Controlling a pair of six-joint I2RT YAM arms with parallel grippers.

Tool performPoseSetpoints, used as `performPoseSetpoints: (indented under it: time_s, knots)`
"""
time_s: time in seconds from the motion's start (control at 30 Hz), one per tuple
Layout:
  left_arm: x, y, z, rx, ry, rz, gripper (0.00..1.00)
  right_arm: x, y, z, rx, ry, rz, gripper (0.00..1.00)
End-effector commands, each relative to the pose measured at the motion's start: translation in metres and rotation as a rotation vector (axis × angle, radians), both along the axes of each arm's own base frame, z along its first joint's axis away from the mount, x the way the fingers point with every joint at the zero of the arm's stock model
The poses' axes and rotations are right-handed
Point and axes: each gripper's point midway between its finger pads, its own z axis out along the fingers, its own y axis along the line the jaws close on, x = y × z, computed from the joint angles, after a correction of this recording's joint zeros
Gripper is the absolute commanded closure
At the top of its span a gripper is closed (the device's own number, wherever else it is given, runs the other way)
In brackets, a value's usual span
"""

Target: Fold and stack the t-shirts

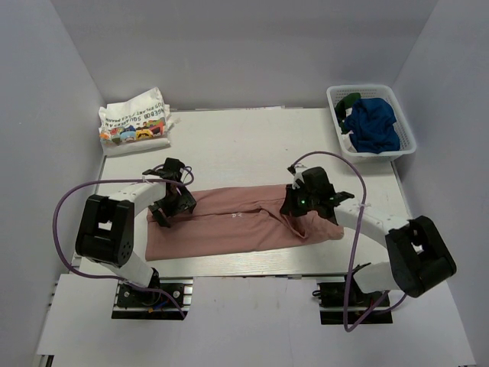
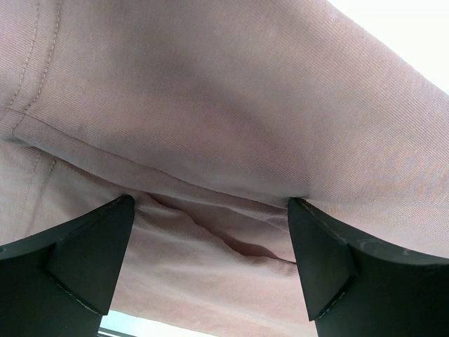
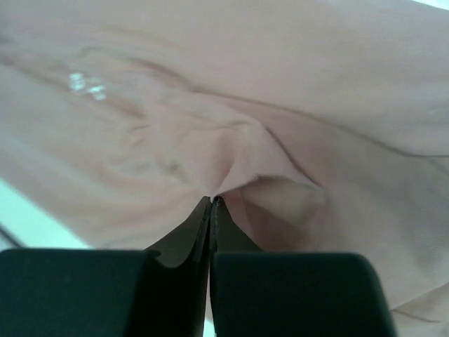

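Observation:
The pink t-shirt's flap bunches up at my small pinch. My right gripper will open and grab the flap by its near corner (image 1: 304, 234) to pull it flat.
A dusty pink t-shirt (image 1: 229, 225) lies folded into a long band across the front of the table. My left gripper (image 1: 168, 212) is open at the shirt's left end. In the left wrist view its jaws (image 2: 210, 232) stand wide apart, low over a fold of the pink fabric (image 2: 231, 105). My right gripper (image 1: 299, 223) is at the shirt's right part. In the right wrist view it (image 3: 212, 200) is shut on a small pinch of pink fabric (image 3: 210, 84), which puckers at the fingertips.
Folded white t-shirts with colourful print (image 1: 134, 122) are stacked at the back left corner. A white mesh basket (image 1: 368, 88) at the back right holds a blue t-shirt (image 1: 374, 126) and a dark green one (image 1: 350, 99). Grey walls enclose the table.

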Motion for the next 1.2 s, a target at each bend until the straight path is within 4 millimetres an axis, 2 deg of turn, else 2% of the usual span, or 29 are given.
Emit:
performPoseSetpoints:
  time_s: [0.0, 0.03, 0.23, 0.5, 0.53, 0.6, 0.63, 0.67, 0.73, 0.8, 0.83, 0.93, 0.97, 1.17]
  knots:
    - [-0.002, 0.006, -0.019, 0.042, 0.026, 0.012, 0.00, -0.021, 0.015, 0.020, 0.083, -0.015, 0.106, 1.00]
    - [-0.002, 0.006, -0.019, 0.042, 0.025, 0.012, 0.00, -0.032, 0.017, 0.016, 0.091, 0.012, 0.131, 1.00]
    - [-0.002, 0.008, -0.021, 0.053, 0.032, 0.013, 0.00, -0.063, 0.030, 0.007, 0.098, 0.051, 0.224, 1.00]
    - [-0.006, 0.009, -0.023, 0.055, 0.041, 0.013, 0.00, -0.085, 0.064, 0.005, 0.118, 0.047, 0.312, 1.00]
    - [-0.005, 0.009, -0.021, 0.053, 0.032, 0.013, 0.00, -0.085, 0.067, 0.004, 0.121, 0.055, 0.298, 0.84]
    - [-0.008, 0.010, -0.023, 0.055, 0.041, 0.013, 0.00, -0.090, 0.073, 0.005, 0.120, 0.054, 0.320, 0.61]
    - [-0.008, 0.010, -0.023, 0.055, 0.041, 0.013, 0.00, -0.091, 0.075, 0.006, 0.117, 0.059, 0.318, 0.57]
    - [-0.008, 0.010, -0.023, 0.055, 0.041, 0.013, 0.00, -0.092, 0.078, 0.009, 0.123, 0.057, 0.327, 0.10]
    - [-0.008, 0.010, -0.023, 0.055, 0.041, 0.013, 0.00, -0.096, 0.084, 0.016, 0.124, 0.064, 0.342, 0.10]
    - [-0.008, 0.010, -0.023, 0.055, 0.041, 0.013, 0.00, -0.099, 0.080, 0.020, 0.085, 0.086, 0.340, 0.10]
    - [-0.008, 0.010, -0.023, 0.055, 0.041, 0.013, 0.00, -0.095, 0.078, 0.027, 0.077, 0.051, 0.323, 0.10]
    - [-0.008, 0.010, -0.023, 0.055, 0.041, 0.013, 0.00, -0.085, 0.064, 0.032, 0.021, 0.017, 0.261, 0.10]
    - [-0.008, 0.010, -0.023, 0.055, 0.041, 0.013, 0.00, -0.077, 0.053, 0.033, -0.018, 0.000, 0.196, 0.10]
    - [-0.012, 0.011, -0.025, 0.059, 0.051, 0.004, 0.00, -0.062, 0.019, 0.016, -0.146, 0.014, 0.024, 0.10]
